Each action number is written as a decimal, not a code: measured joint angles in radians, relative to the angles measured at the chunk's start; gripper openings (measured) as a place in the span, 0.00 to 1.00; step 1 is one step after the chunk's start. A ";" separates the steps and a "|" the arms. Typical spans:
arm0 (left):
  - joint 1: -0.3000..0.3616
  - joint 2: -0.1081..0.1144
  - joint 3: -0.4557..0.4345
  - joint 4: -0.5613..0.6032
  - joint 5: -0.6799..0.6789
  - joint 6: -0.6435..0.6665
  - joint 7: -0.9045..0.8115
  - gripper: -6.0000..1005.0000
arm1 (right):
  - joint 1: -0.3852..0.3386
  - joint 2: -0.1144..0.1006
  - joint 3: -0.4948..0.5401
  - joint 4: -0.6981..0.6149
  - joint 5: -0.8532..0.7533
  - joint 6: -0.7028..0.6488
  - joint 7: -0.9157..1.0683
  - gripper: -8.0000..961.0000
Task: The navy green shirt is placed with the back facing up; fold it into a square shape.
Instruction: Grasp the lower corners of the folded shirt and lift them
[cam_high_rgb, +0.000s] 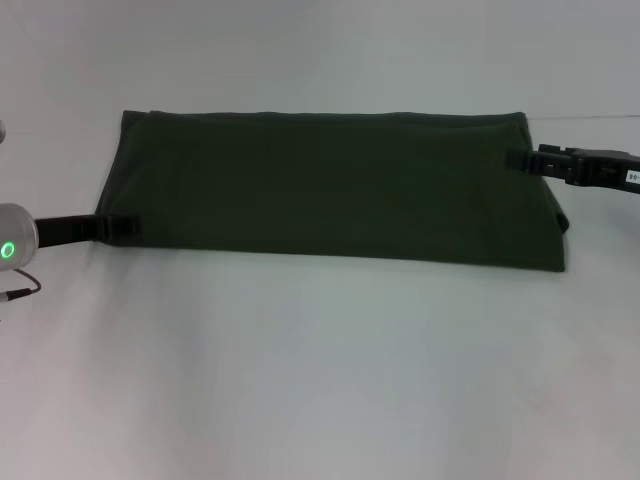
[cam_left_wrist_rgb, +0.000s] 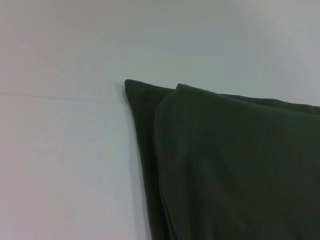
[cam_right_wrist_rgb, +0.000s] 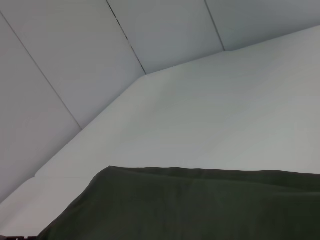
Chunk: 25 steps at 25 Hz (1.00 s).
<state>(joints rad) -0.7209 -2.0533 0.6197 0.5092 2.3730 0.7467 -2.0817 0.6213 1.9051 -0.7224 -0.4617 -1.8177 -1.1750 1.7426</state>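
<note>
The shirt's near edge slants away, so next my left gripper pinches the shirt's corner there (cam_high_rgb: 106, 243) at its end and pulls it nearer.
The navy green shirt (cam_high_rgb: 330, 185) lies on the white table as a long, wide band with doubled layers, its folded edges straight. My left gripper (cam_high_rgb: 122, 227) is at the shirt's near left corner, low at table level. My right gripper (cam_high_rgb: 518, 159) is at the shirt's right end, over the fabric's edge near the far corner. The left wrist view shows a doubled corner of the shirt (cam_left_wrist_rgb: 225, 165) with one layer lying over another. The right wrist view shows a stretch of the shirt's edge (cam_right_wrist_rgb: 200, 205) against the table.
The white table (cam_high_rgb: 320, 380) spreads wide in front of the shirt and behind it. A white panelled wall (cam_right_wrist_rgb: 75, 65) rises behind the table's far edge. A grey arm link with a green light (cam_high_rgb: 10, 248) is at the left border.
</note>
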 joint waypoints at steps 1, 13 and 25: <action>0.000 0.000 0.000 0.000 0.000 -0.001 0.000 0.56 | 0.000 0.000 0.000 0.000 0.000 0.000 0.000 0.80; 0.001 0.000 0.000 -0.011 0.008 -0.021 0.000 0.54 | 0.000 0.002 0.000 0.000 0.000 0.000 0.000 0.80; 0.001 -0.002 0.000 -0.012 0.009 -0.037 0.003 0.35 | 0.000 0.001 0.000 0.000 0.000 0.000 0.000 0.79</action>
<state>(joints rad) -0.7203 -2.0556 0.6197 0.4969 2.3823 0.7102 -2.0790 0.6212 1.9065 -0.7224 -0.4617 -1.8177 -1.1750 1.7426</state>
